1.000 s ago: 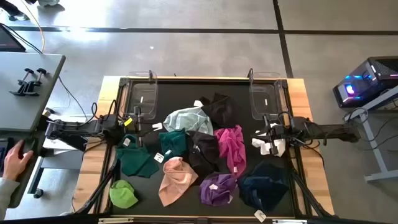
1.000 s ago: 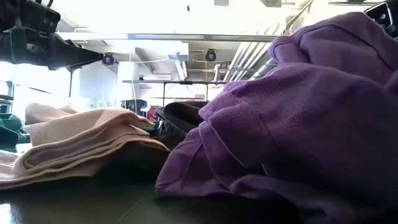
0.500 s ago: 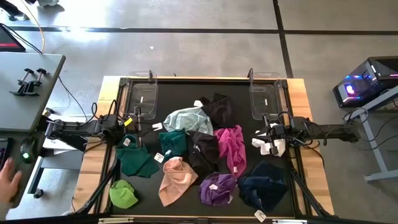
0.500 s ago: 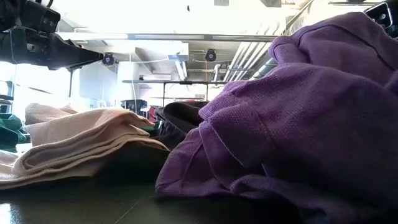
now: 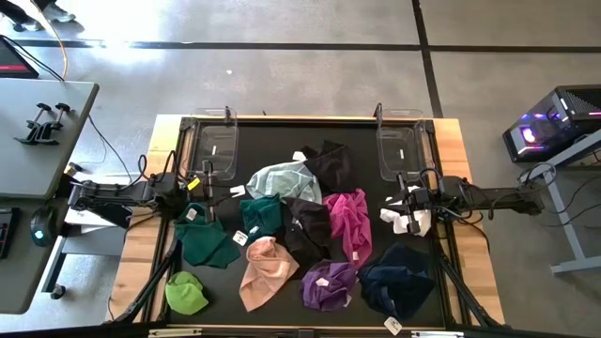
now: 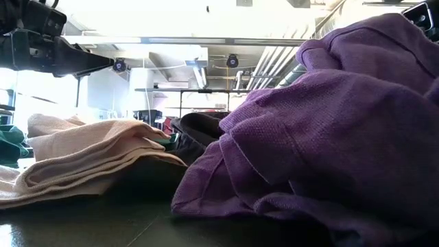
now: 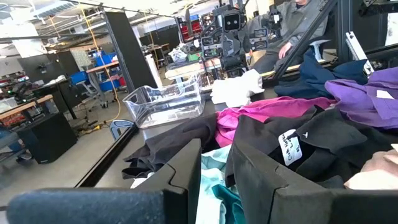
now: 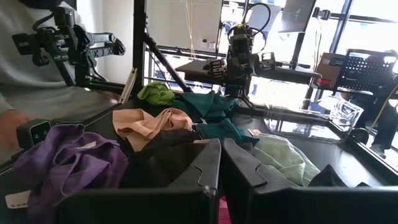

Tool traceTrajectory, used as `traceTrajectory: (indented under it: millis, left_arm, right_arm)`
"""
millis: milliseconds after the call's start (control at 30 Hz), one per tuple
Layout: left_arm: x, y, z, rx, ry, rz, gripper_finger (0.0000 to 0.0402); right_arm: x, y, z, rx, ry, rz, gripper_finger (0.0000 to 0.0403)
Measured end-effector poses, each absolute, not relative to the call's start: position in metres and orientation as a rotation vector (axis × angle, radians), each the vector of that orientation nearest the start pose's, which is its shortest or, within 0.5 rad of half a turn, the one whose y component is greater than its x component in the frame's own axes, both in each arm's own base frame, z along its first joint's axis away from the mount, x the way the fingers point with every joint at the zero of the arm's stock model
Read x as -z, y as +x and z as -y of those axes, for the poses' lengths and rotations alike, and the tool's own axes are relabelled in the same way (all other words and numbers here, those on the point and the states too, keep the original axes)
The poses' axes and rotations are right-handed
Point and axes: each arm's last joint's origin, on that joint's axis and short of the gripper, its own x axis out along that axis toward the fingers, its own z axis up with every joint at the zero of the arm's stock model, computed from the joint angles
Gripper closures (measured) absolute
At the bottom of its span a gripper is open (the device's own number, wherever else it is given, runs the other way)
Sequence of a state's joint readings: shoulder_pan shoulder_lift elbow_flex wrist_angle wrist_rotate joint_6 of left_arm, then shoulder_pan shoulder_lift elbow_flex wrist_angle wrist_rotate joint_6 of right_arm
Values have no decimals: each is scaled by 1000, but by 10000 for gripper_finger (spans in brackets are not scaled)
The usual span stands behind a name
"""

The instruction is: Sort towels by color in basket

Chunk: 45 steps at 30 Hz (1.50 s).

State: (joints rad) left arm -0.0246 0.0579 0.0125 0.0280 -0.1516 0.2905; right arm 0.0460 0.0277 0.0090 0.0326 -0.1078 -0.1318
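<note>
The robot's right gripper needs to go to the white cloth next and close on its side [image 5: 392,217] nearest the magenta towel.
The towels lie in a loose heap on the black mat: pale mint [image 5: 282,178], black [image 5: 329,161], teal green [image 5: 263,214], dark green [image 5: 207,242], lime [image 5: 186,293], peach-pink [image 5: 266,272], magenta [image 5: 349,223], purple [image 5: 329,284] and navy [image 5: 399,277]. My left gripper [image 5: 199,191] hovers level at the heap's left side. Its fingers [image 7: 186,171] stand a little apart, with nothing between them. At the right side my right gripper [image 5: 399,200] is shut and level. A white cloth [image 5: 404,220] lies under it. The two clear baskets [image 5: 214,145] [image 5: 399,145] stand at the far side.
Wooden strips [image 5: 141,244] frame the mat left and right. A grey desk [image 5: 38,131] stands left of the table and a lit computer case [image 5: 554,131] right of it. In the low view the purple towel [image 6: 329,137] and the peach-pink towel [image 6: 89,158] fill the foreground. A seated person [image 8: 37,93] is beyond the table.
Both arms and all towels have kept still. A person's hand near the desk at the picture's left edge has drawn back out of view.
</note>
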Motion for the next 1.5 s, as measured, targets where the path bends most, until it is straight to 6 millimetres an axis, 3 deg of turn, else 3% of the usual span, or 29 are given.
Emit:
traceTrajectory:
  millis: [700, 900, 1033, 1167, 1267, 1400, 1500]
  left_arm:
    - [-166, 100, -2, -123, 292, -36, 323]
    - [-166, 100, -2, -123, 292, -36, 323]
    - [-166, 100, -2, -124, 308, -36, 323]
    - [-166, 100, -2, -124, 321, -37, 323]
    - [-166, 100, -2, -123, 305, -36, 323]
    - [-166, 100, -2, -124, 237, -32, 323]
    - [-166, 100, -2, -124, 167, -28, 323]
  right_arm:
    - [-167, 98, -8, -151, -132, 23, 398]
    - [-167, 99, -5, -49, -119, 17, 398]
    - [-168, 99, -5, -50, 16, 15, 399]
    - [-174, 98, -4, -47, 342, 75, 399]
    - [-182, 97, -2, 1, 494, 169, 399]
    - [-191, 96, 0, 43, 499, 273, 399]
    - [-204, 91, -7, -194, 403, 371, 399]
